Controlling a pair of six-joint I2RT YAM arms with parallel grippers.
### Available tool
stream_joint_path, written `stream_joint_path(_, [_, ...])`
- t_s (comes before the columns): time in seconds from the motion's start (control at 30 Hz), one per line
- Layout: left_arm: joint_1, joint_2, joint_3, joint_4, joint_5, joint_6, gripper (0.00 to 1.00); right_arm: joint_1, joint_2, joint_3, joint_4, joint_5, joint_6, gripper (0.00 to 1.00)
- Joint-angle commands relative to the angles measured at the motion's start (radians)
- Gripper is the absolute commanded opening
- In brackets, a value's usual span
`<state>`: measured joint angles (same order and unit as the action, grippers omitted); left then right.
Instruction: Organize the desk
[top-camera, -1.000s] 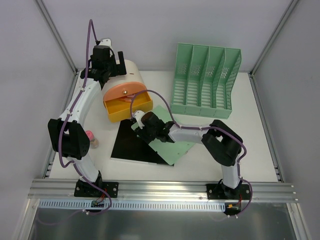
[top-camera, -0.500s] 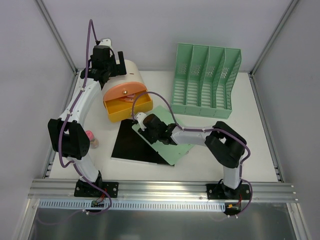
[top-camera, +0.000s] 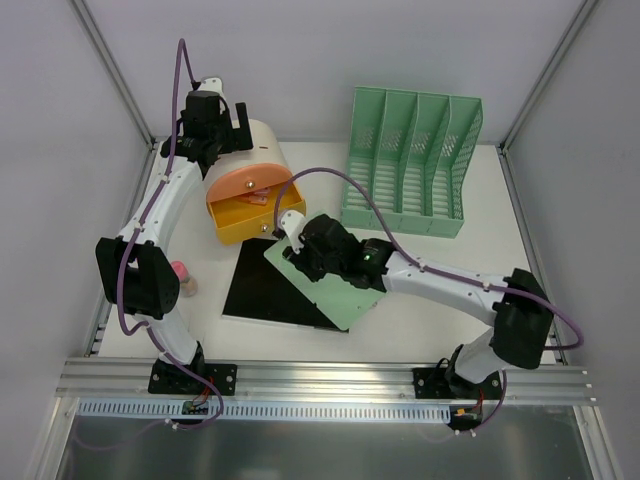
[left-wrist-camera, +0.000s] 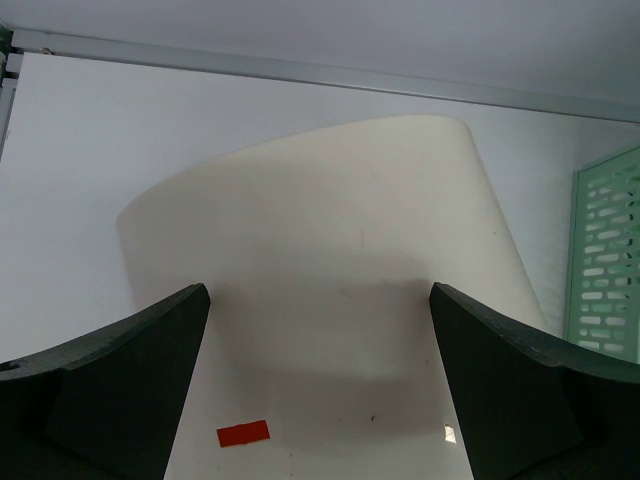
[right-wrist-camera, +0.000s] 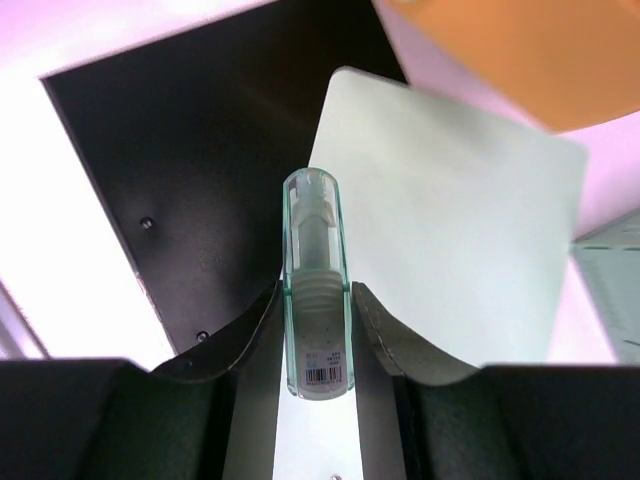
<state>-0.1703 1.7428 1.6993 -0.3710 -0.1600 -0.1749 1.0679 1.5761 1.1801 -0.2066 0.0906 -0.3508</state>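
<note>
I need to use my right gripper to place the pale green tube inside the orange drawer (top-camera: 267, 207), close behind the drawer's front side.
My right gripper (right-wrist-camera: 316, 292) is shut on a small clear-green capped tube (right-wrist-camera: 315, 235) with a barcode, its cap pointing forward past the fingers. It hovers where the pale green sheet (right-wrist-camera: 450, 230) overlaps the black sheet (right-wrist-camera: 190, 160). From above, the right gripper (top-camera: 298, 244) sits just in front of the orange drawer (top-camera: 250, 215) on the white desk (top-camera: 490, 270). My left gripper (left-wrist-camera: 320, 300) is open over the cream rounded organizer (left-wrist-camera: 330, 220), its fingers straddling the top without touching; from above the left gripper (top-camera: 232, 120) is at the back left.
A mint green file rack (top-camera: 410, 165) stands at the back right. The orange drawer is pulled out of the cream organizer (top-camera: 265, 145) with small items inside. A small pink object (top-camera: 181, 272) lies by the left arm. A red sticker (left-wrist-camera: 243, 434) marks the organizer.
The right jaws closed on the tube. The right gripper shifted slightly toward the back right while its elbow swung out to the right. The left arm stayed still.
</note>
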Motion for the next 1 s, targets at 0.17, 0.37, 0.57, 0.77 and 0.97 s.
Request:
stream_joint_path(0.17, [0.002, 0.011, -0.020, -0.086, -0.015, 0.020, 0.95, 0.006, -0.027, 0.274, -0.129, 0.081, -0.163, 0.30])
stream_joint_path(0.37, [0.002, 0.011, -0.018, -0.086, -0.013, 0.018, 0.95, -0.026, 0.149, 0.556, -0.191, 0.054, -0.235, 0.30])
stream_joint_path(0.57, [0.003, 0.011, -0.013, -0.085, -0.015, 0.020, 0.94, -0.069, 0.317, 0.817, -0.292, -0.043, -0.260, 0.31])
stream_joint_path(0.77, [0.003, 0.014, -0.010, -0.086, -0.009, 0.018, 0.95, -0.091, 0.383, 0.848, -0.270, -0.075, -0.272, 0.31])
stream_joint_path(0.97, [0.003, 0.012, -0.012, -0.086, -0.010, 0.020, 0.95, -0.105, 0.443, 0.880, -0.270, -0.134, -0.266, 0.31])
